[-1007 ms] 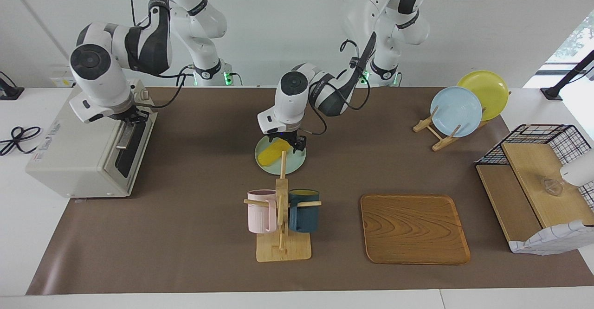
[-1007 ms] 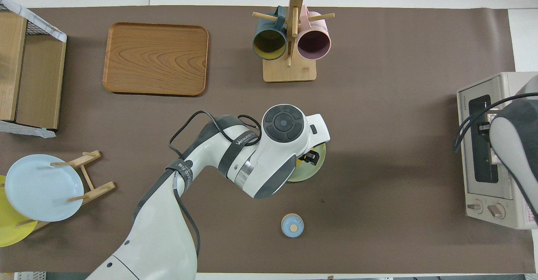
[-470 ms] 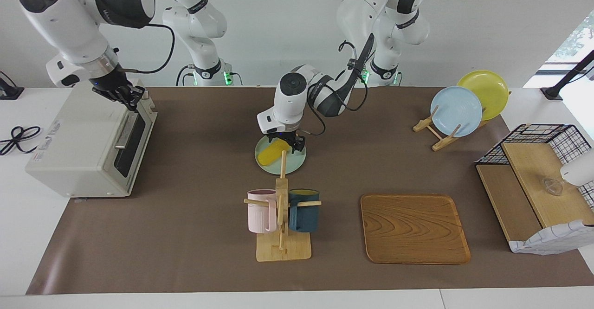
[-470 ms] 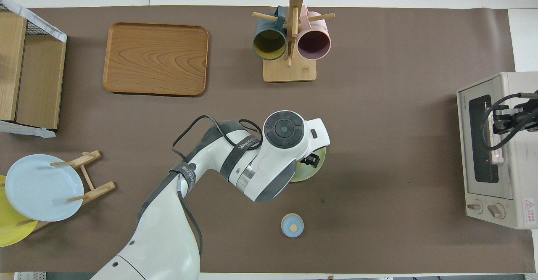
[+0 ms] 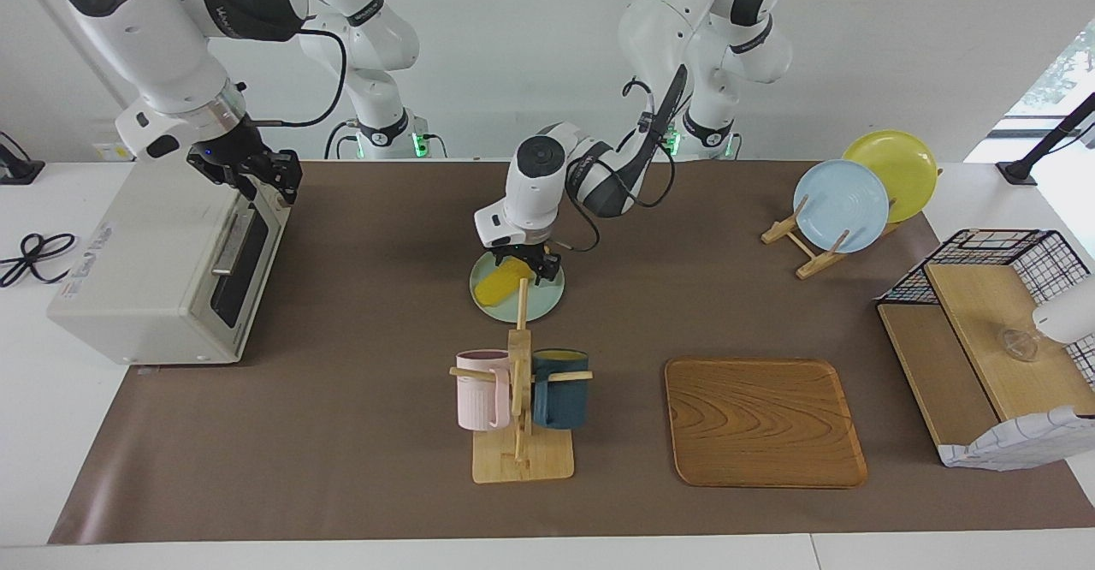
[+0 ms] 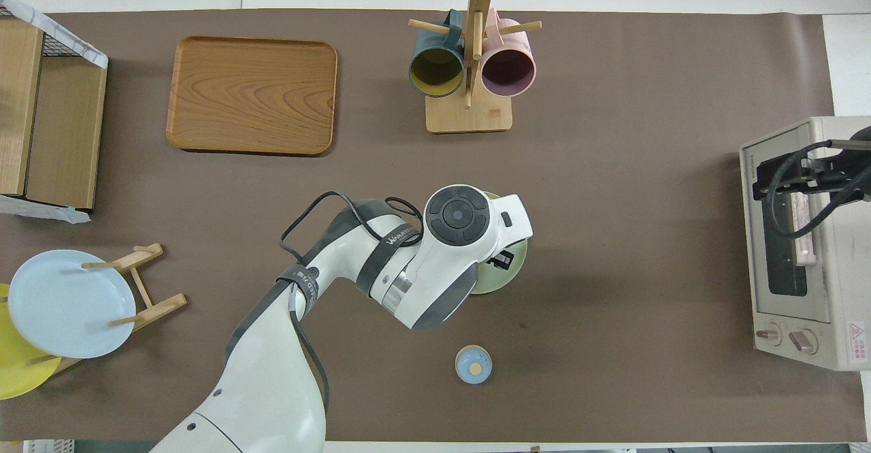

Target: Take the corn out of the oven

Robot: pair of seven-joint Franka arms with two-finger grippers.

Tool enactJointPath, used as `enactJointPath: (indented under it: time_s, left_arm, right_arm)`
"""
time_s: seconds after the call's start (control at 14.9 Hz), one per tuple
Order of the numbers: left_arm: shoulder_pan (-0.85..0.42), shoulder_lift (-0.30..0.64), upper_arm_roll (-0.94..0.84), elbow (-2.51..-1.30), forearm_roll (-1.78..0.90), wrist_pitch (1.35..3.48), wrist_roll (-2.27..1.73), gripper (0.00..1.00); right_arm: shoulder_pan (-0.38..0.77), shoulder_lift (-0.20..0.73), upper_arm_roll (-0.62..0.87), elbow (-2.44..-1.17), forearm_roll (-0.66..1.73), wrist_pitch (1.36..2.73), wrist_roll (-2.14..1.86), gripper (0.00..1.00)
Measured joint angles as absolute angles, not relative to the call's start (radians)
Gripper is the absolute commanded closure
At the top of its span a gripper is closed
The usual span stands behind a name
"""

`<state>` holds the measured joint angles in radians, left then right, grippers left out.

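Observation:
Next, my left gripper lets go of the yellow corn on the wooden tray, just off its middle (image 6: 238, 81) toward the wire shelf.
The yellow corn (image 5: 500, 284) lies on a pale green plate (image 5: 541, 300) at mid-table. My left gripper (image 5: 532, 269) is low over the plate, shut on the end of the corn nearer to the robots. From overhead, the left arm hides the corn and only the plate's rim (image 6: 509, 273) shows. The off-white oven (image 5: 128, 270) stands at the right arm's end of the table, and its dark glass door (image 5: 235, 275) is closed. My right gripper (image 5: 257, 178) hangs open above the top edge of the door and holds nothing.
A wooden mug rack (image 5: 520, 399) with a pink and a dark blue mug stands farther from the robots than the plate. Beside it lies a wooden tray (image 5: 764, 420). A plate stand (image 5: 843, 202) and a wire shelf (image 5: 984, 339) are at the left arm's end. A small blue lid (image 6: 473, 364) lies nearer to the robots.
My right gripper rose above the oven and opened. My left gripper closed on the corn on the plate.

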<state>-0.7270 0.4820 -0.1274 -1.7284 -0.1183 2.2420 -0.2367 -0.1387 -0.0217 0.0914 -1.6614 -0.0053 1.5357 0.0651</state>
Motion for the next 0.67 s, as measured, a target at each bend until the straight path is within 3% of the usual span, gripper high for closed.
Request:
enactJointPath:
  time_s: [0.4, 0.67]
  left_arm:
    - [-0.702, 0.467, -0.113, -1.677, -0.146, 2.159, -0.275, 1.00]
    - [-0.546, 0.348, -0.105, -1.647, -0.148, 2.029, -0.293, 1.00]
  right_arm:
    - [-0.139, -0.002, 0.091, -1.630, -0.006, 1.530, 0.065, 0.00]
    - [-0.137, -0.001, 0.092, -1.628, -0.006, 1.496, 0.065, 0.00]
